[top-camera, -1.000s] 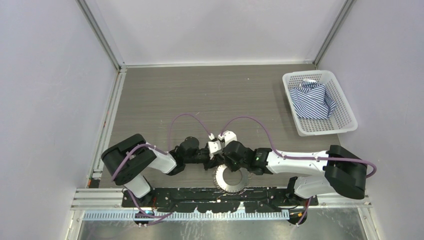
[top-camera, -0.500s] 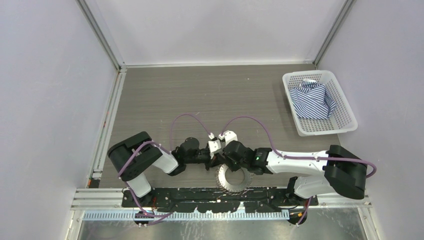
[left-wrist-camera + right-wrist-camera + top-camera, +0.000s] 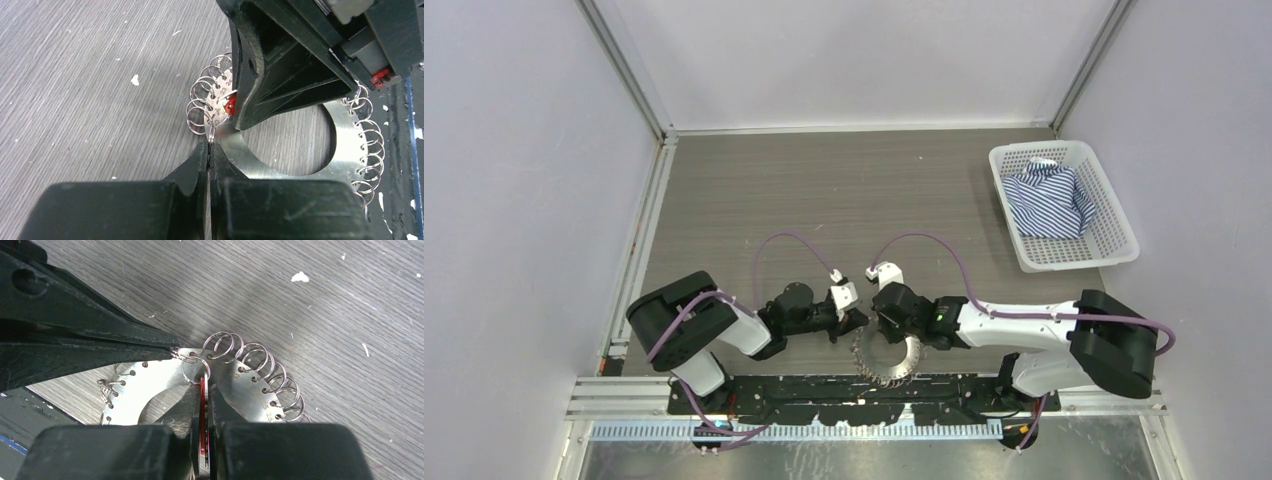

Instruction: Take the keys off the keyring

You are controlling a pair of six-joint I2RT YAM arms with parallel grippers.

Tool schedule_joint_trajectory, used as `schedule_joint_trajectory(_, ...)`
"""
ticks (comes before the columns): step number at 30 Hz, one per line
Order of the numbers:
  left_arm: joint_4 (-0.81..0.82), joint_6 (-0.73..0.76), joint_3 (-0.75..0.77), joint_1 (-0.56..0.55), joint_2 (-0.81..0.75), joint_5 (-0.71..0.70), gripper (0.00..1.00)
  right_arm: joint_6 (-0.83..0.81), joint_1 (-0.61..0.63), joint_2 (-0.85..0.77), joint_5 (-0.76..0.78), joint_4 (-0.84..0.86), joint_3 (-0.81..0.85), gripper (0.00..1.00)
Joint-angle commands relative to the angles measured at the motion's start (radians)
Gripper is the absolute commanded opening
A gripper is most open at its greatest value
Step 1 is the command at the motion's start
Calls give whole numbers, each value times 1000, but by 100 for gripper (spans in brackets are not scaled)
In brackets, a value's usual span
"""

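My left gripper is pinching only the outer end of the split ring, short of the red-headed key, so it should open and take the split ring nearer the key (image 3: 220,120).
The keyring (image 3: 894,366) is a flat silvery ring with an open centre, lying on the table by the near edge. Several small wire split rings (image 3: 200,100) fringe its rim, and they also show in the right wrist view (image 3: 260,365). My left gripper (image 3: 209,146) is shut, pinching one thin split ring (image 3: 186,358) at the rim. My right gripper (image 3: 205,386) is shut on the red-headed key (image 3: 202,392), which hangs on a split ring at the same spot. The red head also shows in the left wrist view (image 3: 230,104). Both grippers meet tip to tip over the keyring's far-left rim (image 3: 869,322).
A white plastic basket (image 3: 1114,240) holding a blue-striped cloth (image 3: 1049,203) stands at the right edge. The black rail of the arm bases (image 3: 844,392) runs just in front of the keyring. White specks lie on the grey wood table (image 3: 134,80).
The left wrist has drawn back to the left, so the two grippers stand slightly further apart. The keyring has stayed by the near edge.
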Motion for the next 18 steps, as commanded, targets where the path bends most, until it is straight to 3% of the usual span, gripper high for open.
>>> schedule_joint_trajectory(1, 109, 7, -32, 4, -48, -88, 1, 29, -4, 40, 27, -28, 23, 1)
schedule_joint_trajectory(8, 131, 21, -46, 4, -58, -101, 0, 1, -5, 64, 70, -34, 60, 1)
schedule_joint_trajectory(13, 114, 46, -22, 3, -47, -60, 17, -39, -4, 102, 46, -13, 104, 1)
schedule_joint_trajectory(18, 44, 74, 17, 3, -43, -30, 22, -34, -5, 112, 31, 23, 87, 1)
